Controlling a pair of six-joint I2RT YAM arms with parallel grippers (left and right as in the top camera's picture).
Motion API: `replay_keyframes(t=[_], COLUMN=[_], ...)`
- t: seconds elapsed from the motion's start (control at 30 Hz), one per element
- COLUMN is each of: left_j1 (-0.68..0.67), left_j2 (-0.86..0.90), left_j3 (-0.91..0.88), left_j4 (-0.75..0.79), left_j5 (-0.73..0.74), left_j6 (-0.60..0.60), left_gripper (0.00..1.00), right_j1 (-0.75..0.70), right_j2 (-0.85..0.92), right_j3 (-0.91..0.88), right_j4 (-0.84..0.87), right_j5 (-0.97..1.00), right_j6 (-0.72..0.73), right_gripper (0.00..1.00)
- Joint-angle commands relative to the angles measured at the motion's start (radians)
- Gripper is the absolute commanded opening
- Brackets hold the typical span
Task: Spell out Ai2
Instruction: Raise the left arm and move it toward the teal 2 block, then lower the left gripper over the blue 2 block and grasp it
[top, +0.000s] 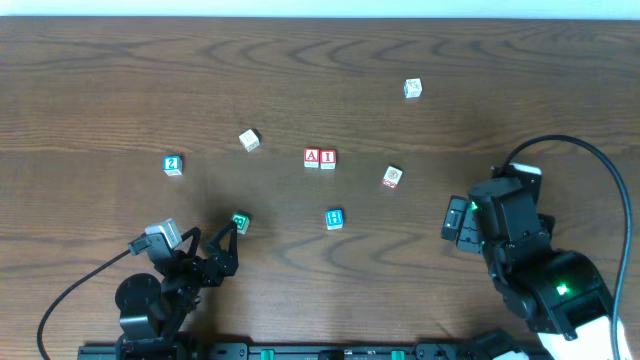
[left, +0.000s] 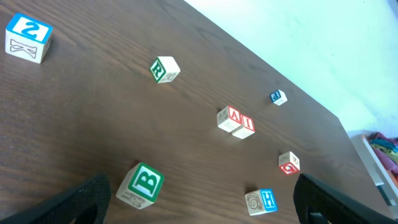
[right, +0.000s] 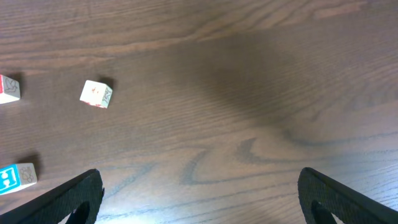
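Next, the left gripper moves to the blue 2 block and closes on the block's opposite sides (top: 173, 167) (left: 28, 38), because the A and I blocks sit together.
The red A block (top: 311, 157) and red I block (top: 328, 158) sit side by side at the table's middle; the left wrist view shows the A block (left: 232, 116) and the I block (left: 245, 124) too. The blue 2 block (top: 173, 165) lies far left, also in the left wrist view (left: 28, 37). My left gripper (top: 222, 247) is open and empty, just near of a green B block (top: 240, 222), which lies between its fingers in the wrist view (left: 142, 184). My right gripper (top: 458, 220) is open and empty over bare wood at the right.
A green R block (top: 249, 140), a blue H block (top: 334, 219), a red-marked block (top: 392, 177) and a far block (top: 413, 89) lie scattered. The wooden table (top: 90, 90) carries them all. The right wrist view shows the red-marked block (right: 96, 93) and H block (right: 15, 177).
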Motion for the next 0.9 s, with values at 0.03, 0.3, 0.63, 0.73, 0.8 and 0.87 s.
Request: replay_keyframes(t=[0.03,0.3,0.63,0.73,0.8,0.87], left_j1=[0.002,0.002,0.002,0.002,0.002,0.002], left_j2=[-0.006,0.085,0.605,0.821,0.937,1.034], left_j3=[-0.009,-0.008,0.162,0.277,0.346,0.405], left_j4=[0.043,0.166,0.286,0.286,0.286,0.286], left_j5=[-0.043,-0.272,-0.483,-0.54,-0.554,-0.568], left_j6=[0.006,0.034,0.158,0.217,0.25,0.278], left_gripper=[0.95,0.96,0.96,0.96,0.96,0.96], right_j1=[-0.006,-0.006,-0.006,-0.006,-0.006,-0.006], right_j2=[-0.003,-0.003,-0.003,-0.003,-0.003,-0.003], right_j3=[-0.001,-0.001,-0.001,-0.001,-0.001,-0.001], right_j4=[0.0,0.0,0.0,0.0,0.0,0.0], right_j5=[0.01,0.01,0.01,0.01,0.01,0.01], right_j6=[0.014,0.015,0.014,0.014,0.014,0.014], right_gripper=[0.99,0.99,0.99,0.99,0.99,0.99])
